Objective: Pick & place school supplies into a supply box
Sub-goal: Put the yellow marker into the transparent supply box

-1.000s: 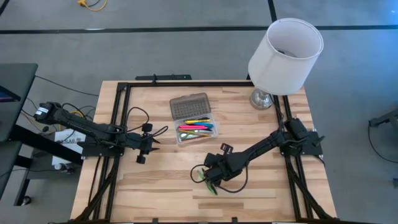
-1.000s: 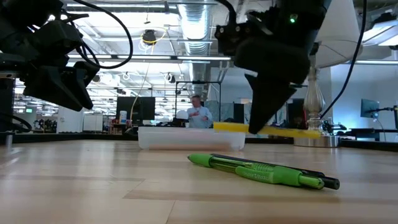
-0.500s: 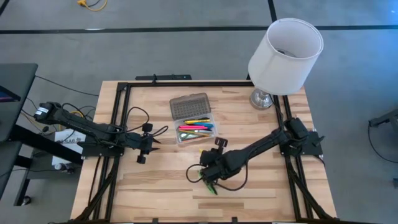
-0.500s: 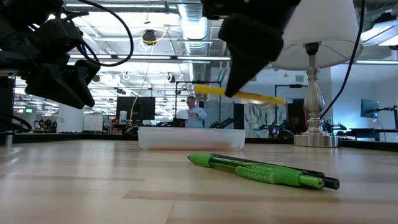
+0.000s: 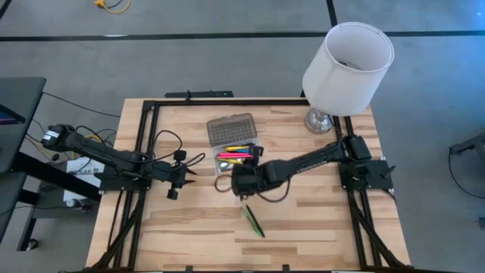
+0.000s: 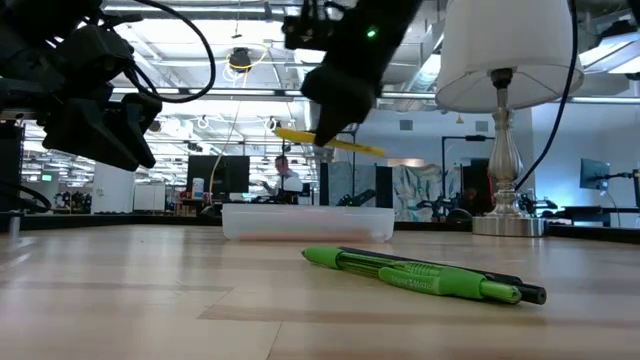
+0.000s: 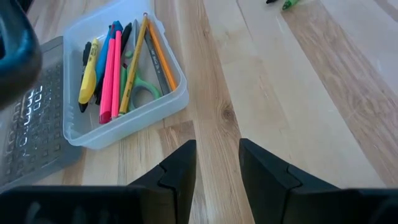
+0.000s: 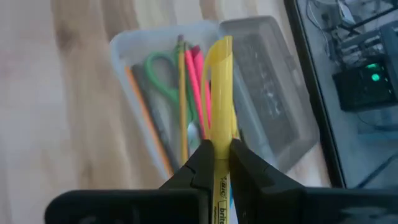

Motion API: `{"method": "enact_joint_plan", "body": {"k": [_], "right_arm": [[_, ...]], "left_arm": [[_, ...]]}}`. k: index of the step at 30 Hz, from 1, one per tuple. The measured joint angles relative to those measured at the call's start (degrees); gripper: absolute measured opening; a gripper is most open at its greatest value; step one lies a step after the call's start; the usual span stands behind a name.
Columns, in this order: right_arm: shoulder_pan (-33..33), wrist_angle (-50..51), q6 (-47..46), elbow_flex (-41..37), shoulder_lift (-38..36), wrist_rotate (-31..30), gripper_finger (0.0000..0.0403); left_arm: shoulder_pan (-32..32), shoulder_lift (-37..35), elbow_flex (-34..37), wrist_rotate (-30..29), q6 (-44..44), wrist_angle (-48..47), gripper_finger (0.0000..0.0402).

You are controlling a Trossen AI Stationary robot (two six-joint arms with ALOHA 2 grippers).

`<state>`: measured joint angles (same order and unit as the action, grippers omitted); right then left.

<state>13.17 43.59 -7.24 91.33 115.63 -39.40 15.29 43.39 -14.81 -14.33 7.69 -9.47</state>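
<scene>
I need to use my right gripper to lay the yellow highlighter across the pink pens in the clear supply box point(image 5: 236, 151) point(image 8: 212, 118).
The clear supply box point(image 5: 241, 161) lies open at mid-table, its grey ribbed lid point(image 5: 231, 129) folded back toward the far edge. In it lie green-handled scissors point(image 7: 142, 93) and pink, orange, yellow and blue pens. My right gripper point(image 8: 216, 158) hovers over the box's near side, shut on a yellow highlighter point(image 8: 221, 93). A green pen and a black pen point(image 5: 254, 220) lie flat on the wood nearer the front edge, also seen low point(image 6: 420, 272). My left gripper point(image 7: 217, 168) waits open, left of the box and above the table. My right gripper pinches the yellow highlighter's barrel point(image 8: 217, 146) between its two fingers, about mid-length, coming down at a slant from above. The highlighter point(image 6: 330, 140) is lifted clear and nearly level over the box, its ends sticking out on both sides of the fingers.
A white-shaded lamp point(image 5: 348, 64) stands on its metal base point(image 5: 322, 120) at the far right corner. Black rails point(image 5: 144, 152) frame the table's sides. Bare wood lies left of the box and along the near edge.
My right gripper, still shut on the yellow highlighter, has risen and travelled from the near middle of the table toward the far left, ending over the box. The green pen and black pen it stood above have stayed where they were.
</scene>
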Motion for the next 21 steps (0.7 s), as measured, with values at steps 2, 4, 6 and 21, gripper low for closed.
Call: {"method": "enact_joint_plan", "body": {"k": [2,4,6,21], "right_arm": [[-1.79,-2.71,3.03,0.00,0.00,1.23,0.0017],[-3.52,-5.08,5.36,0.00,0.00,2.72,0.0019],[-5.35,-6.93,7.27,0.00,0.00,4.96,0.0020],[-13.45,-14.37,10.29,-5.75,-0.11,17.07,0.0023]], "left_arm": [[0.00,0.00,0.00,0.00,0.01,0.00,0.0117],[0.00,0.00,0.00,0.00,0.01,-0.01,0.0117],[0.00,-0.01,0.00,0.00,0.03,-0.02,0.0117],[0.00,-0.01,0.00,0.00,0.03,-0.07,0.0117]]}}
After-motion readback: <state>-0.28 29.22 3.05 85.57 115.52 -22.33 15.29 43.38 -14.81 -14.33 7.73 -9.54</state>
